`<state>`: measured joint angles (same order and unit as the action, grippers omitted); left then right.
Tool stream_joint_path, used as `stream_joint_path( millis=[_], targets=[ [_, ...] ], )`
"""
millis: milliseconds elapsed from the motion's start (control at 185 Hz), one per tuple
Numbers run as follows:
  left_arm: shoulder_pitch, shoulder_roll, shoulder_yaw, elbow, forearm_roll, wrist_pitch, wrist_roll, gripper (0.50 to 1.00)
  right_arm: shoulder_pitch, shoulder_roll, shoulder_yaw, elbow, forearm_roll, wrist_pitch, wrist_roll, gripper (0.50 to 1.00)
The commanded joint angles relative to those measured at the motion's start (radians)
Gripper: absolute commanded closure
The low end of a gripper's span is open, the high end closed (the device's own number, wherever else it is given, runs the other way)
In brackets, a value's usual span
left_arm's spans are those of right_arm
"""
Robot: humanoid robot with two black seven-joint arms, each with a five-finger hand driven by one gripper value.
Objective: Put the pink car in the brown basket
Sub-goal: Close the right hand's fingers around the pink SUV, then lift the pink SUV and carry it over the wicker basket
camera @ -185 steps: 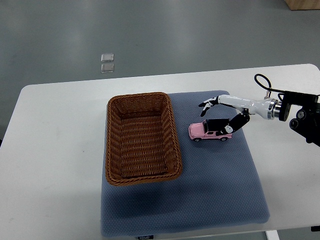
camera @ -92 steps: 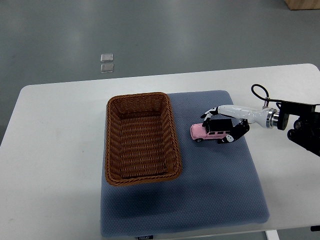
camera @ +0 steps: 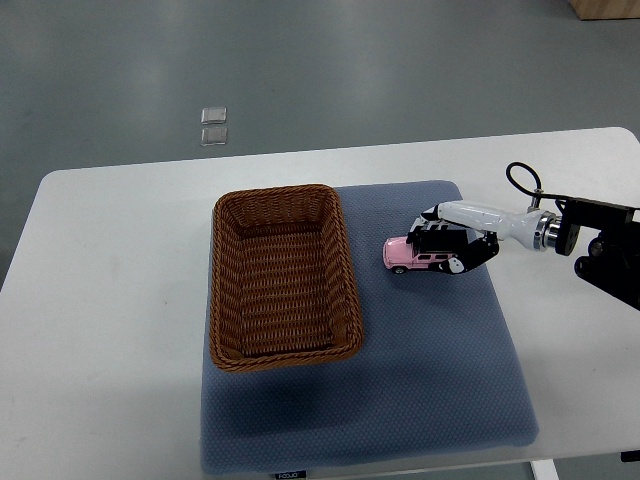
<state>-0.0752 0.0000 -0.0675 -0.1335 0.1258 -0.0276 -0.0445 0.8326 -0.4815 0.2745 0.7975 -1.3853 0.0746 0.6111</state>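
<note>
Next, my right gripper releases the pink car on the middle of the brown basket's woven bottom (camera: pixel 284 276).
The pink toy car (camera: pixel 407 254) sits on the blue-grey mat (camera: pixel 430 360), right of the brown wicker basket (camera: pixel 282 276), which holds nothing. My right hand (camera: pixel 446 246) comes in from the right edge and its black-tipped fingers are closed around the car's rear and roof. The car's front end sticks out to the left of the hand. The car looks to be resting on the mat or just above it. The left arm is out of view.
The mat lies on a white table (camera: pixel 110 300). The right arm's wrist and black mount (camera: pixel 590 240) sit over the table's right side. Two small clear squares (camera: pixel 213 125) lie on the grey floor beyond the table.
My right hand has come down over the car and its fingers have closed around it. The car has shifted slightly to the right.
</note>
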Motion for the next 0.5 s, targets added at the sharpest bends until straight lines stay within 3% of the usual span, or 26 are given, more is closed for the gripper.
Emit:
stream_joint_path(
  millis=[0,314,492],
  targets=[
    [0.000,0.000,0.000,0.000,0.000,0.000,0.000,0.500,0.040,-0.017,0.006,0.011,0.009,-0.007,0.000,1.000],
    [0.000,0.000,0.000,0.000,0.000,0.000,0.000,0.500,0.161,-0.003,0.032,0.062,0.026,0.004,0.000,1.000],
    [0.000,0.000,0.000,0.000,0.000,0.000,0.000,0.500,0.206,0.103,0.026,0.065,0.026,0.007,0.000,1.000]
  ],
)
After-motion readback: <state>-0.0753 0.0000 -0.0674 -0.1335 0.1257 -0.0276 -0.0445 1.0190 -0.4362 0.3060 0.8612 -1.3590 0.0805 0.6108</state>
